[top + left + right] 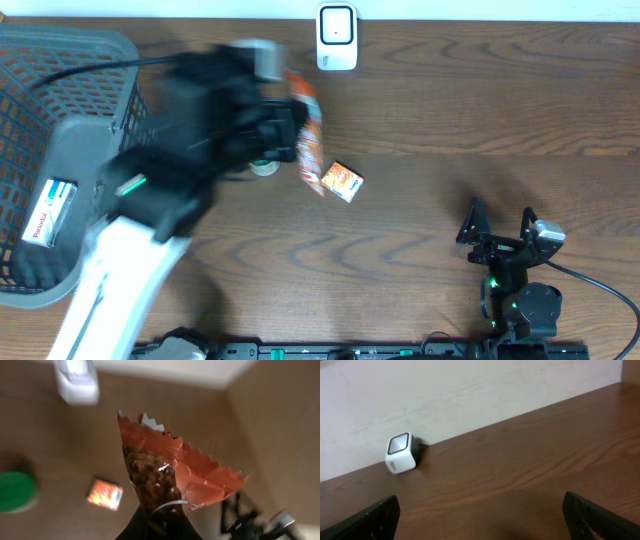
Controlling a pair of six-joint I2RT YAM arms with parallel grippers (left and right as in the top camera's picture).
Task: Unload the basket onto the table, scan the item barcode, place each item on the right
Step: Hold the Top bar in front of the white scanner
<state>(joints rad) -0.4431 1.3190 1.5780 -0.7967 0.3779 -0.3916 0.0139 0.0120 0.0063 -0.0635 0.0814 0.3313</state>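
Observation:
The orange snack bar will go down from my left gripper on the wood (419, 231) between the small orange box and my right gripper.
An orange, saw-edged snack bar (308, 140) hangs above the table's middle, and my left gripper (292, 138) is shut on its lower end. From the left wrist view the snack bar rises out of the dark fingers (142, 530), with nuts showing through its clear panel; I see no barcode on it. The white scanner (337, 38) stands at the table's far edge, just beyond the snack bar, and it also appears as a blur (76, 380) in the left wrist view. My right gripper (500, 212) rests open and empty at the near right, facing the scanner (401, 453).
A small orange box (342, 181) lies beside the snack bar on the wood. A green-lidded object (15, 491) sits under my left arm. A grey basket (60, 60) at the left holds a white packet (50, 212).

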